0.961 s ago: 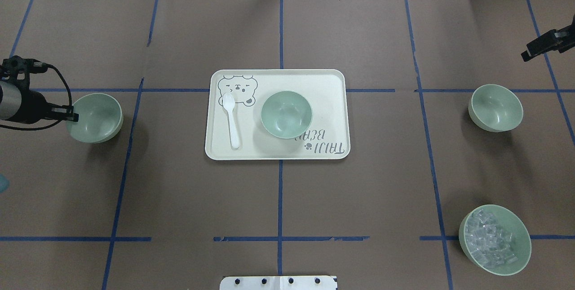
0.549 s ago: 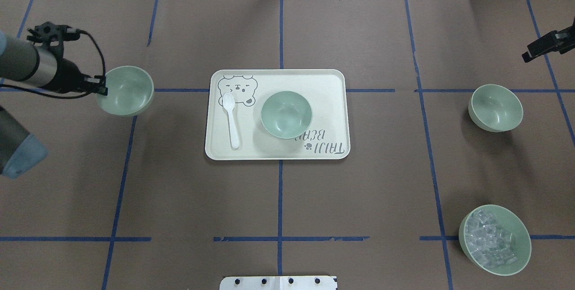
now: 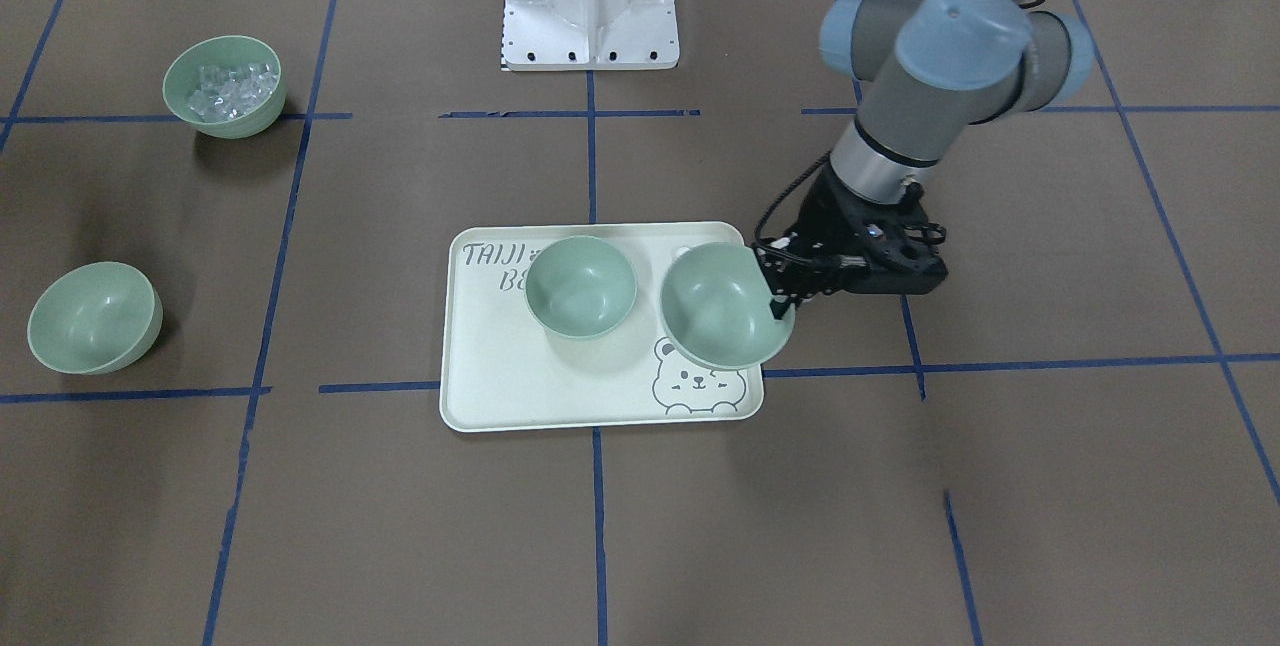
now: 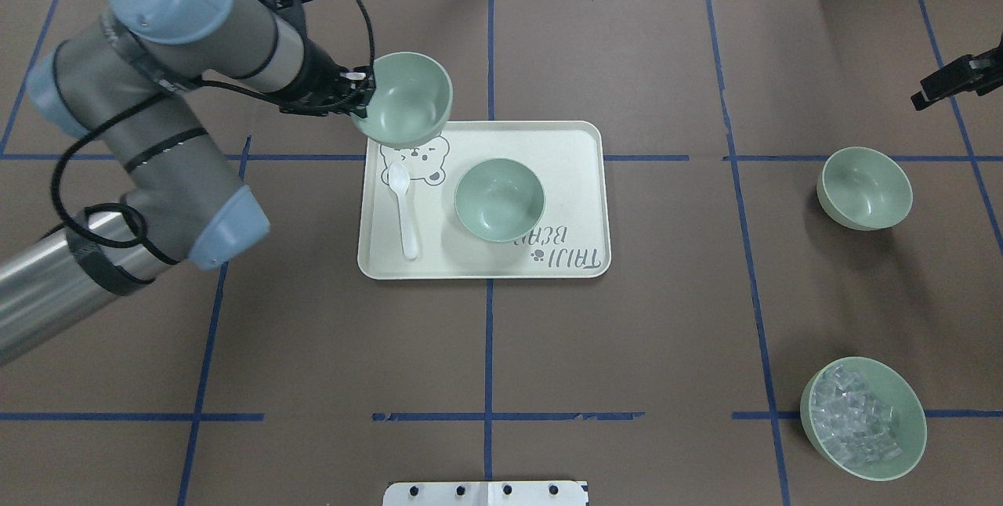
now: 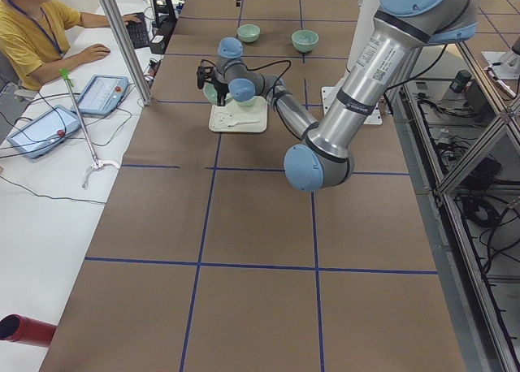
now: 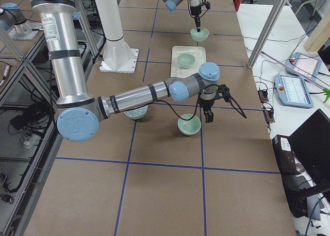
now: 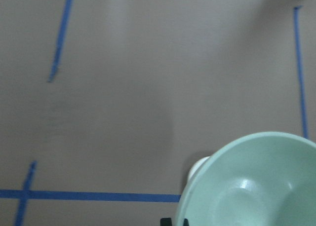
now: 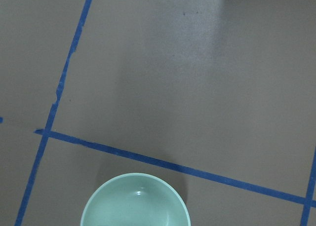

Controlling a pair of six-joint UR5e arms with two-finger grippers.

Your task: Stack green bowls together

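I will let go of the pale green bowl with my left gripper inside the second green bowl on the cream tray (image 3: 581,284).
My left gripper (image 4: 362,95) is shut on the rim of a pale green bowl (image 4: 406,99) and holds it in the air over the tray's bear corner, also in the front view (image 3: 718,311). It fills the lower right of the left wrist view (image 7: 256,186). A second green bowl (image 4: 499,199) stands upright on the cream tray (image 4: 576,147). A third green bowl (image 4: 864,187) stands on the table at the right. My right gripper (image 4: 944,81) hangs beyond it; I cannot tell whether it is open. That bowl shows low in the right wrist view (image 8: 136,201).
A white spoon (image 4: 405,210) lies on the tray's left part. A green bowl of clear cubes (image 4: 862,417) stands at the near right. The robot's white base plate (image 4: 486,493) is at the near edge. Blue tape lines cross the brown table.
My left arm has carried its bowl from the table's left side rightward and away from the robot, to the tray's far left corner. The right gripper and the other bowls have not moved.
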